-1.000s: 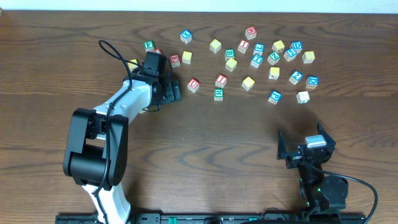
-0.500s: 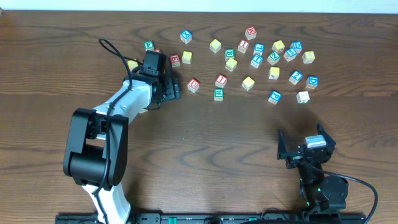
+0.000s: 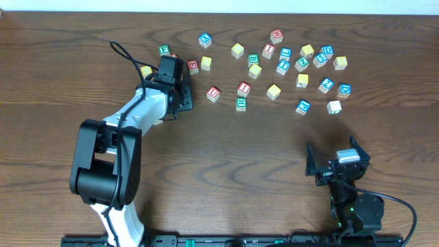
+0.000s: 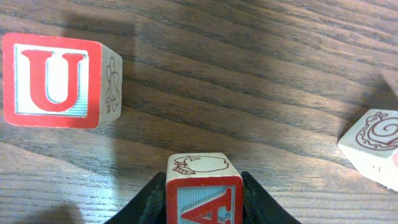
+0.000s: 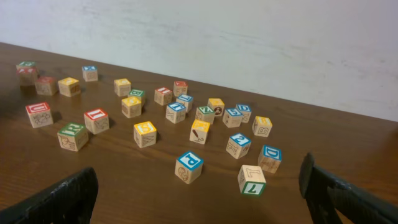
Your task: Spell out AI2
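Note:
Next, I let go of the red A cube, which still sits on the table, with my left gripper on the bare wood (image 3: pixel 195 121) in front of the tilted snail cube.
The red "A" cube (image 4: pixel 203 186) sits on the table between my left gripper's (image 4: pixel 204 208) black jaws, which press against both of its sides. Seen from overhead, the left gripper (image 3: pixel 183 97) covers that cube, just left of a red "U" cube (image 3: pixel 213 93). The red "I" cube (image 3: pixel 243 88) lies further right and shows in the right wrist view (image 5: pixel 96 120) too. A blue cube that looks like the "2" (image 3: pixel 326 84) lies at the right of the scatter. My right gripper (image 3: pixel 337 162) rests near the front edge, open and empty, with its fingers wide apart (image 5: pixel 198 205).
The "U" cube (image 4: pixel 56 81) lies close ahead and left of the left jaws, and a tilted cube with a snail drawing (image 4: pixel 375 148) is to their right. Several other letter cubes are scattered across the back, including a blue "P" (image 5: pixel 189 166) and a blue "D" (image 5: pixel 270 157).
The left jaws have closed from wide apart onto the "A" cube. The left arm has barely shifted and the right arm is still.

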`<state>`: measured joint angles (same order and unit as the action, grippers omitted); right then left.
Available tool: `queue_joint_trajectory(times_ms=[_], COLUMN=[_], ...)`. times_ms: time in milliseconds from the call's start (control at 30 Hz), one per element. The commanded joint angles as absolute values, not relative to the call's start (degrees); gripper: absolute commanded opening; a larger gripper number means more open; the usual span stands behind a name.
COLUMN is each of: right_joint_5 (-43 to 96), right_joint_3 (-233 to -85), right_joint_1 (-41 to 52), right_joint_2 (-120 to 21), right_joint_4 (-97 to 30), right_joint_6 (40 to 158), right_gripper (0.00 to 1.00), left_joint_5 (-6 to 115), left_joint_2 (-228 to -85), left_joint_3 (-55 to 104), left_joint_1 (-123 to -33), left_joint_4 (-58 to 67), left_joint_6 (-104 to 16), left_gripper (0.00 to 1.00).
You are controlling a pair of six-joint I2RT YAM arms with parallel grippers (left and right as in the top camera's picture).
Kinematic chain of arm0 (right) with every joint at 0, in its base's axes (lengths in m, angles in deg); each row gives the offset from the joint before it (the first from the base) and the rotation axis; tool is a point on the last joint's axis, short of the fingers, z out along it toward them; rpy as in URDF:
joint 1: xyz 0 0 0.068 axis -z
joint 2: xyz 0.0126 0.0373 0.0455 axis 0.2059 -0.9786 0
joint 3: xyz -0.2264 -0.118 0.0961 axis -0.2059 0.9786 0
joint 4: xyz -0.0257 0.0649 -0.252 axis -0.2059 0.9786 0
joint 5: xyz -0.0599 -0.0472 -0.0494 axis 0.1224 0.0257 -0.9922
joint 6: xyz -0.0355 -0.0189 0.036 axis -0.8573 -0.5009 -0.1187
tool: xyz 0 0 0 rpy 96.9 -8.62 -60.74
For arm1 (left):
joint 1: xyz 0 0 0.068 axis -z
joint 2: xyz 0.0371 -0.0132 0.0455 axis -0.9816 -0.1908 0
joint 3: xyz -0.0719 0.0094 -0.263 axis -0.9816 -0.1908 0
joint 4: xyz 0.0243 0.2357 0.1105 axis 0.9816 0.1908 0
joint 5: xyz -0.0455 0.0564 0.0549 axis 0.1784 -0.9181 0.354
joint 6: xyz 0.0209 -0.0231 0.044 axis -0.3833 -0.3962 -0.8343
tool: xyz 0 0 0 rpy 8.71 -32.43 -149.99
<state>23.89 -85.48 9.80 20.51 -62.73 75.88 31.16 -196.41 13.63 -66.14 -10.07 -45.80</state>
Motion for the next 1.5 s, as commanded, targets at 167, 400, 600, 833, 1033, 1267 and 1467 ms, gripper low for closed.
queue_joint_trajectory(times_ms=[167, 400, 600, 833, 1033, 1267, 1467], right_joint_5=[23.82, 23.82, 23.82, 23.82, 23.82, 23.82, 23.82], right_joint_3=[-85.39, -85.39, -85.39, -85.39, -85.39, -85.39, -85.39], right_joint_1=[10.19, 10.19, 10.19, 10.19, 10.19, 10.19, 10.19], right_joint_2=[20.86, 20.86, 20.86, 20.86, 20.86, 20.86, 20.86], right_joint_4=[-62.51, -62.51, -62.49, -62.51, -62.49, -62.49, -62.49], right_joint_6=[76.9, 76.9, 76.9, 76.9, 76.9, 76.9, 76.9], right_gripper=[0.99, 0.99, 0.99, 0.99, 0.99, 0.99, 0.99], left_joint_5=[30.66, 30.68, 32.06, 39.49, 45.43, 45.72, 45.67], left_joint_2=[-197.0, -197.0, -197.0, -197.0, -197.0, -197.0, -197.0], left_joint_3=[15.05, 15.05, 15.05, 15.05, 15.05, 15.05, 15.07], left_joint_1=[-66.16, -66.16, -66.16, -66.16, -66.16, -66.16, -66.16], left_joint_4=[-9.94, -9.48, -5.44, -0.52, 3.33, 11.33, 11.39], left_joint_6=[-50.39, -58.81, -69.98, -77.49, -82.78, -95.2, -103.44], left_gripper=[0.29, 0.29, 0.29, 0.28, 0.21, 0.21, 0.22])
